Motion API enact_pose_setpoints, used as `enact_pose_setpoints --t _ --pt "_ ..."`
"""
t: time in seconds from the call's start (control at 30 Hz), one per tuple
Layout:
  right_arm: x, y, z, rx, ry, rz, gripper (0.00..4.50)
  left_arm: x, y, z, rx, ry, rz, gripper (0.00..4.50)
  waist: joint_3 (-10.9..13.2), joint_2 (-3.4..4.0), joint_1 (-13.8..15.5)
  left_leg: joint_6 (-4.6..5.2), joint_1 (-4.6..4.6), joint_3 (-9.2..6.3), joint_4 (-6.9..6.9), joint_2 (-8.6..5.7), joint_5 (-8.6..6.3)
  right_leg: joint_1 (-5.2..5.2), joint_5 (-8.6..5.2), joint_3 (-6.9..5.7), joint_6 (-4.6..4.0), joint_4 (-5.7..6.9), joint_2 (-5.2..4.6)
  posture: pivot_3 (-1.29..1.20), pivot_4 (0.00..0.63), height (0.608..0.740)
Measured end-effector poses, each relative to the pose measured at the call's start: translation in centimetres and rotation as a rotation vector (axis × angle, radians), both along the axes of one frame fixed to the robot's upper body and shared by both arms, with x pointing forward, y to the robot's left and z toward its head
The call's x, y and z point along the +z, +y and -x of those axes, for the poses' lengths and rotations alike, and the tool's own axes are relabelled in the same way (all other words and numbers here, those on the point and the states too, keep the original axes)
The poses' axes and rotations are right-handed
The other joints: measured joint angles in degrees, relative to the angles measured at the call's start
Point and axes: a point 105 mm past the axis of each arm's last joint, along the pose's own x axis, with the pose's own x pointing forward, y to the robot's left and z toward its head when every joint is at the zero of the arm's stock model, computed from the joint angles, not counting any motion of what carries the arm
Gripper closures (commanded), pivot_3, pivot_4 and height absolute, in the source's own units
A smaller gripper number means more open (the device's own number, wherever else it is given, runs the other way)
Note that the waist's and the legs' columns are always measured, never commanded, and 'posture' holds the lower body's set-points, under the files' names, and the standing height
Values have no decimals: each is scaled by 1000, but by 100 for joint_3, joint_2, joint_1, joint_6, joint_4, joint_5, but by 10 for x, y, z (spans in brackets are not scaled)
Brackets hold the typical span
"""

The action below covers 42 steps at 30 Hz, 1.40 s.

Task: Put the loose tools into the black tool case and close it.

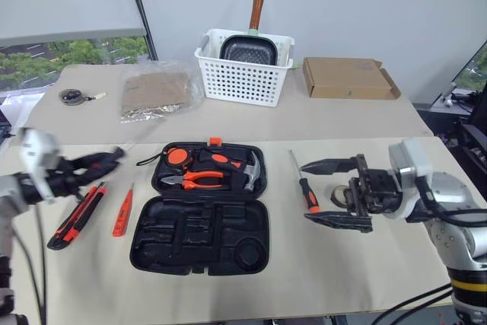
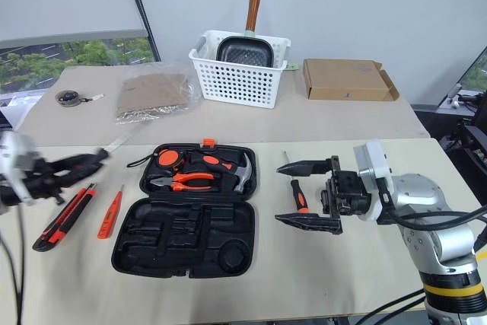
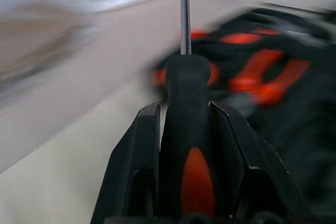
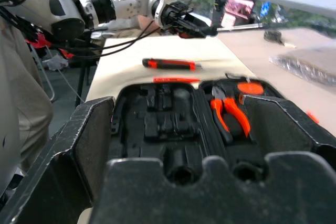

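Note:
My left gripper has the black-and-orange screwdriver. It will let go of it in the near half of the black tool case (image 1: 199, 201) along its hinge.
The black tool case (image 1: 199, 243) lies open in the middle of the table, with pliers, a hammer and a round tape measure in its far half. My left gripper (image 1: 97, 164) hovers left of the case, shut on a black-and-orange screwdriver (image 3: 185, 98) whose shaft points toward the case. An orange-black utility knife (image 1: 76, 215) and a slim orange tester screwdriver (image 1: 122, 211) lie below it on the table. Right of the case lies a second screwdriver (image 1: 306, 186). My right gripper (image 1: 326, 193) stands open beside it, empty. A small tan tape roll (image 1: 337, 196) peeks out behind its fingers.
At the back stand a white perforated basket (image 1: 242, 81) with a pan in it, a flat cardboard box (image 1: 346, 78) and a clear bag (image 1: 156, 93) of brown material. A small round object (image 1: 71, 97) lies at the far left.

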Motion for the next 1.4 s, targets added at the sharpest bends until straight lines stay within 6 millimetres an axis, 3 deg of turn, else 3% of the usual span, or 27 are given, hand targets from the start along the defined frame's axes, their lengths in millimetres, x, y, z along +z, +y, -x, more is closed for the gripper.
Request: enact_pose_setpoints --t 0.07,0.13,0.3,0.4,0.97,1.4 --pt "-7 -3 0 -27 2 25 0 -12 -28 0 -133 18 -109 3510 1 -1 -5 3 0 4 0 0 0 -1 -11 2 18 -1 7 0 150 700" --pt "-12 -6 0 -50 -2 41 0 -17 -43 -1 -218 11 -201 3510 1 -1 -32 14 3 9 0 1 -6 -1 -11 7 18 0 8 0 150 700" --pt "-17 -14 -5 -150 -21 72 0 -19 -72 -10 -347 -25 -306 3510 1 -1 -14 34 8 7 4 3 -11 0 -10 8 20 6 8 0 150 700" --pt "-21 -20 -4 -191 -11 77 0 -28 -80 -8 -394 -3 -333 3510 1 -1 -24 36 7 6 3 6 -11 -1 -11 9 20 5 12 0 150 700" --pt "-19 -23 -3 -250 -32 71 0 -46 -76 5 -451 87 -395 3510 1 -1 -13 43 8 2 9 5 -14 3 -12 13 20 6 12 0 150 700" --pt "-18 -21 -3 -250 -40 71 0 -49 -74 1 -408 79 -411 3510 0 0 35 43 13 -3 16 6 -7 6 -9 13 22 16 12 0 150 700"
